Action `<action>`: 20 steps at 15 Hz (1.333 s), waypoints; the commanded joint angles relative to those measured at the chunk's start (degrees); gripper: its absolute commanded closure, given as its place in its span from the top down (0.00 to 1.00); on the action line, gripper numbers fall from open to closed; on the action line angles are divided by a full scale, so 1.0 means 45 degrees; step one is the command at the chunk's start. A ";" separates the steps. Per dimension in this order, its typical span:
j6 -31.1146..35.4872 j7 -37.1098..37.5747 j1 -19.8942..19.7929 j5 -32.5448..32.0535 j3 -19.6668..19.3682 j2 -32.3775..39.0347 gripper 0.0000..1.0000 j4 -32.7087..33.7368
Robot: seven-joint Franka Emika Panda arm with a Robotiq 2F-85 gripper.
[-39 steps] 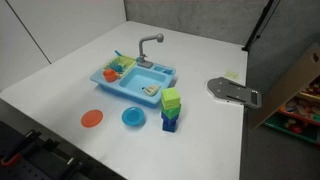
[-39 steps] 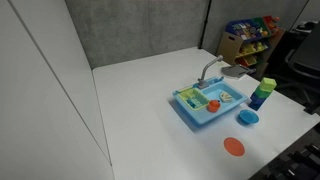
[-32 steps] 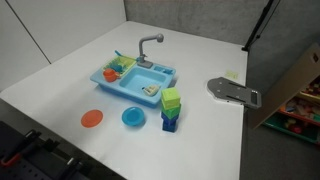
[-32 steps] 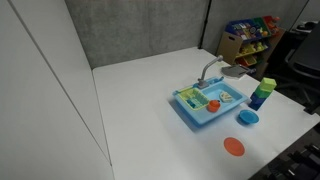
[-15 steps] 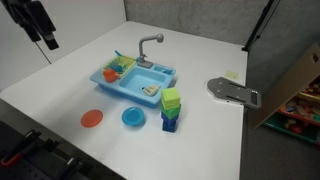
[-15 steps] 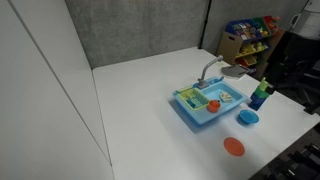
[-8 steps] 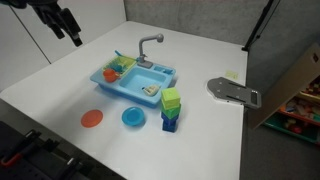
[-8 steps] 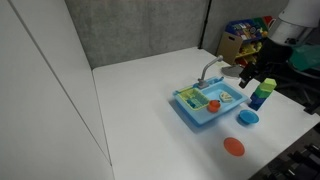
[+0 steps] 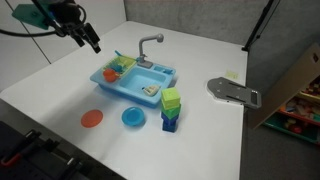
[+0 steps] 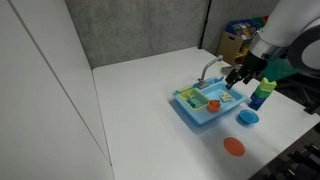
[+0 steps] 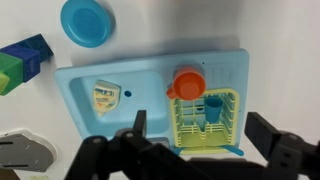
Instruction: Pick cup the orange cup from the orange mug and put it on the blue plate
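The robot's gripper needs to next move to the upper sides of the orange cup [image 9: 115, 67] [image 11: 189, 79], where it sticks out of the orange mug, and close there.
The orange cup [image 11: 187, 84] stands in the light-blue toy sink [image 11: 110, 70], at the edge of its yellow dish rack [image 11: 195, 128]; it also shows in both exterior views [image 9: 110, 75] [image 10: 213, 105]. The blue plate [image 9: 133, 118] [image 10: 247, 118] [image 11: 87, 20] lies on the white table in front of the sink. My gripper [image 9: 90, 40] [image 10: 237, 76] [image 11: 205, 135] hangs open and empty above the sink's rack end, with its fingers on either side of the rack in the wrist view.
An orange plate [image 9: 92, 118] [image 10: 233, 147] lies beside the blue plate. A stack of green and blue blocks [image 9: 171, 108] [image 10: 262, 93] [image 11: 22, 60] stands next to the sink. A blue cup [image 11: 214, 107] sits in the rack. A grey faucet [image 9: 148, 45] rises behind the sink. A grey metal plate [image 9: 232, 91] lies near the table edge.
The arm has come into view from the side and moved over the sink's rack end. The cup, plates and blocks have not moved.
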 commanded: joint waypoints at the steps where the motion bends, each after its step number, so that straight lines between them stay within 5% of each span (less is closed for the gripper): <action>1: 0.0150 0.1159 0.0174 -0.1290 -0.0457 0.1363 1.00 0.0884; 11: -0.0239 0.1328 0.1648 -0.1186 -0.1743 0.3980 1.00 0.2554; 20: 0.0091 0.1151 0.1947 -0.1172 -0.2045 0.3882 1.00 0.2169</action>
